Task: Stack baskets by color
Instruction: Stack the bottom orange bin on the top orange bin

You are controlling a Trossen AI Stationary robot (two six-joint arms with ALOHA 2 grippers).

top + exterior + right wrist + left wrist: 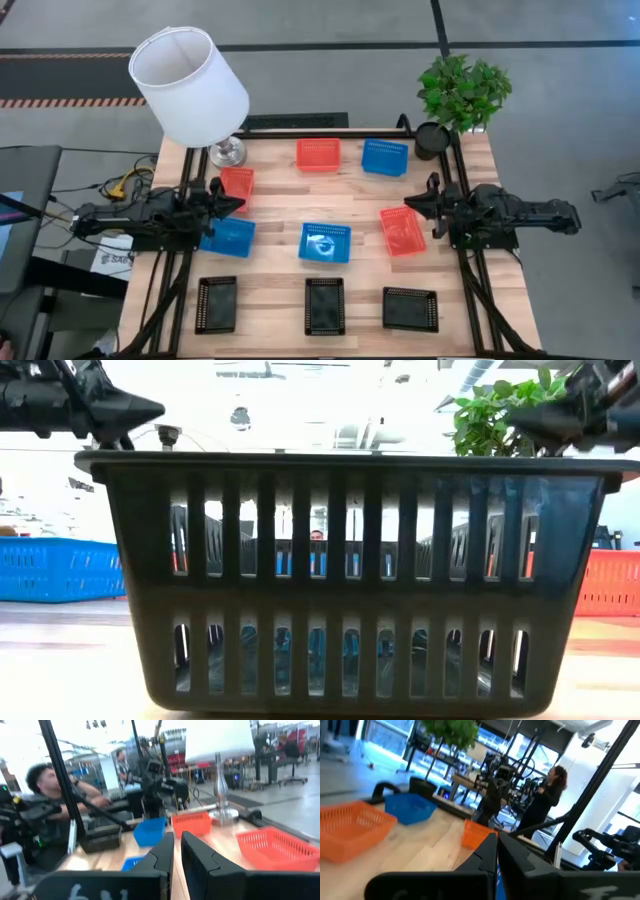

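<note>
I should close my right gripper on the far rim (397, 209) of the red basket just beneath it, the basket that is closest to my right arm's base.
Nine baskets rest flat on their bottoms on the wooden table. Red ones sit at the far middle (318, 155), far left (237, 184) and right (402, 230). Blue ones sit at the far right (385, 157), left (228, 236) and middle (325, 242). A row of three black ones (217, 304) (324, 305) (410, 309) runs along the near edge. My left gripper (238, 203) hovers shut between the left red and blue baskets. My right gripper (410, 205) hovers above the right red basket's far end, fingers a narrow gap apart (176, 836), holding nothing.
A white lampshade (190, 72) on a metal base (227, 152) stands at the far left corner, and a potted plant (460, 92) stands at the far right corner. The middle black basket (340, 580) fills the low view. People show beyond the table (45, 785).
</note>
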